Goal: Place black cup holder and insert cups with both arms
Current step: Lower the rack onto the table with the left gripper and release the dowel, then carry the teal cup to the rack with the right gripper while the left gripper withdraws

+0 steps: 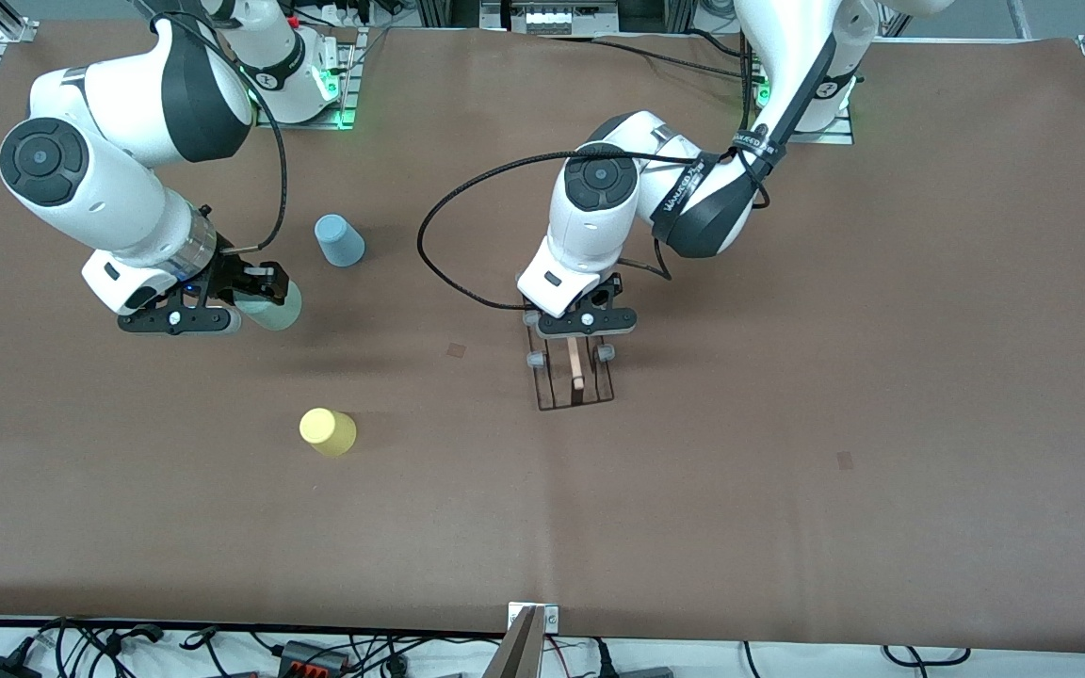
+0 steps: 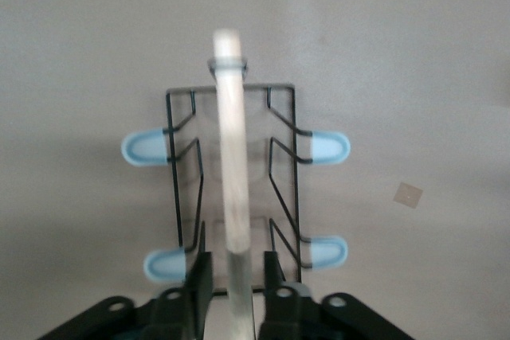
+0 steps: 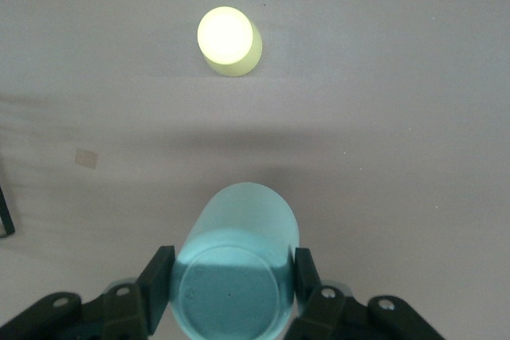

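My right gripper is going to leave the pale green cup on the black cup holder's back peg (image 1: 527, 287), toward the light blue cup.
The black cup holder (image 1: 576, 381) stands on the table's middle, with its wooden rod handle (image 2: 233, 165) and pale blue capped pegs (image 2: 328, 147). My left gripper (image 1: 580, 341) sits low over the holder. Its fingers (image 2: 198, 276) stand open on either side of the rod, with a gap on each side. My right gripper (image 1: 260, 292) is shut on the pale green cup (image 1: 277, 309) and holds it tipped above the table toward the right arm's end. That green cup (image 3: 239, 228) shows its base. The light blue cup (image 1: 339, 240) and the yellow cup (image 1: 327, 432) stand upside down on the table.
Small tape squares (image 1: 456, 350) (image 1: 845, 460) lie flat on the brown table cover. Cables and a power strip (image 1: 316, 654) run along the table edge nearest the front camera. The yellow cup (image 3: 229, 41) is nearer the front camera than the held green cup.
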